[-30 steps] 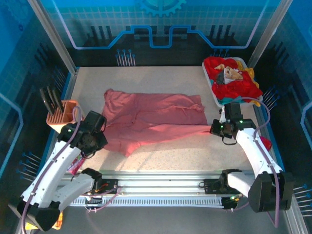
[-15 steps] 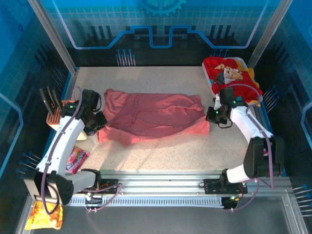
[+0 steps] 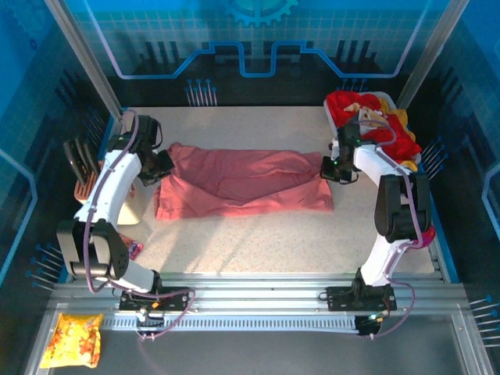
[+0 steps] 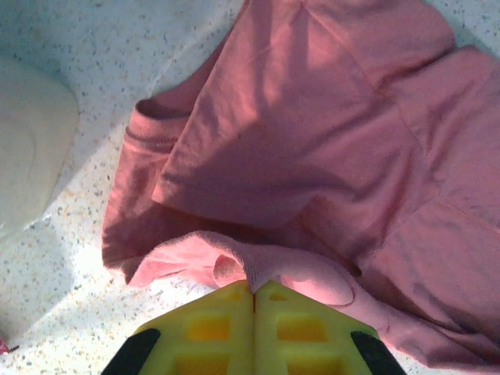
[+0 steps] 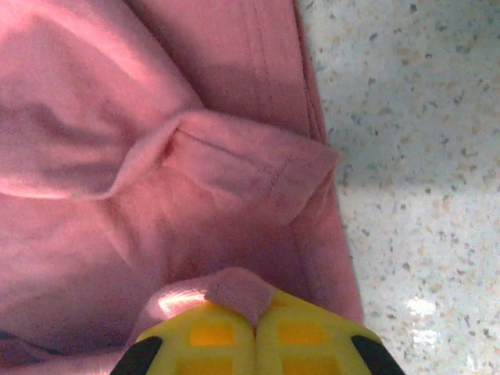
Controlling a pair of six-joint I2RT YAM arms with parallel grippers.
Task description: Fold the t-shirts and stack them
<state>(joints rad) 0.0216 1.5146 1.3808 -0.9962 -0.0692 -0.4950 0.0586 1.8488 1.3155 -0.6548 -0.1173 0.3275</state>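
Next, my left gripper releases the shirt's pinched edge on the shirt's far half (image 3: 172, 162) (image 4: 254, 35), just short of the shirt's far corner.
A dusty rose-pink t-shirt (image 3: 242, 183) lies folded lengthwise across the middle of the table, its near edge doubled back over the far half. My left gripper (image 3: 162, 166) is shut on the shirt's left edge; the pinched cloth (image 4: 242, 266) bulges from the yellow fingers (image 4: 211, 328). My right gripper (image 3: 328, 168) is shut on the right edge, a fold of pink cloth (image 5: 234, 289) caught between its yellow fingers (image 5: 305, 336). More t-shirts, red (image 3: 375, 141) and yellow (image 3: 400, 117), are piled in the white tray (image 3: 341, 141) at the back right.
An orange rack (image 3: 87, 190) with dark slats stands at the left edge beside my left arm. A pale object (image 4: 27, 148) lies just left of the shirt. A small pink packet (image 3: 131, 248) lies front left, and an orange-yellow snack bag (image 3: 72, 337) beyond the front rail.
Both grippers have carried the shirt's near edge away from me toward the back, folding it over the far half. The arms now reach far out at either end of the shirt.
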